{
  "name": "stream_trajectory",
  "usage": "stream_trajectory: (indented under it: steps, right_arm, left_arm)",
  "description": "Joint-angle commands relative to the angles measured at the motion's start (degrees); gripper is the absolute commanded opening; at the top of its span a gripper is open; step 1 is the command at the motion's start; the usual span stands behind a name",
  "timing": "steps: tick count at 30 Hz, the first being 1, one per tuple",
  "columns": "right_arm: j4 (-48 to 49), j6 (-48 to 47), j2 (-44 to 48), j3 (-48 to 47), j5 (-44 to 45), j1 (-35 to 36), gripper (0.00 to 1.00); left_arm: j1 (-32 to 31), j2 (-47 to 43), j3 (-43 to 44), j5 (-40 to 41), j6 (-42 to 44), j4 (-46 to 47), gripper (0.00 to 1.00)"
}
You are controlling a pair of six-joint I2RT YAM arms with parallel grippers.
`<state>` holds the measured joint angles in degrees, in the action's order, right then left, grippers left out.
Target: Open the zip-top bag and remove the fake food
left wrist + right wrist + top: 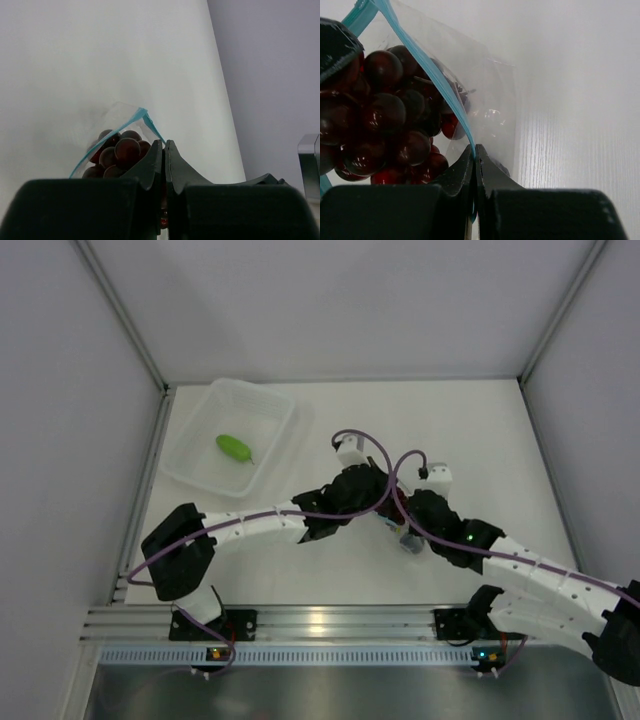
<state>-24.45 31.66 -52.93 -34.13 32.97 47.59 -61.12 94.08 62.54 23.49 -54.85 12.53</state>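
Observation:
My left gripper will let go of the dark red bunch of grapes in the translucent tub [256,434], beside the green oblong piece.
The zip-top bag [399,533] lies mid-table between both grippers. Its mouth is parted, with the blue zip strip [431,75] spread in two edges. The dark red grape bunch [385,120] is inside it and also shows in the left wrist view [122,150]. My left gripper [165,145] is shut on the grape bunch inside the bag's mouth [149,124]. My right gripper [474,149] is shut on one zip edge. The green oblong piece [234,448] lies in the tub.
The translucent tub [283,445] stands at the back left, near the left wall. The two arms meet over the table's middle, with their purple cables looped above them. White walls close in the left, back and right sides.

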Motion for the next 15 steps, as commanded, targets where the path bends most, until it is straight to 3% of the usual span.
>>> stream_trajectory:
  steps: [1, 9, 15]
  right_arm:
    - [0.6, 0.9, -0.8, 0.6, 2.4, 1.3, 0.00]
    - [1.9, 1.3, -0.2, 1.9, 2.7, 1.4, 0.00]
    - [3.1, 2.4, -1.1, 1.1, 3.0, 1.4, 0.00]
  left_arm:
    - [0.8, -4.1, 0.2, 1.6, -1.9, 5.3, 0.00]
    - [1.9, -7.0, -1.7, 3.1, -2.0, 6.7, 0.00]
    - [3.5, -7.0, -2.3, -4.1, -4.6, 8.9, 0.00]
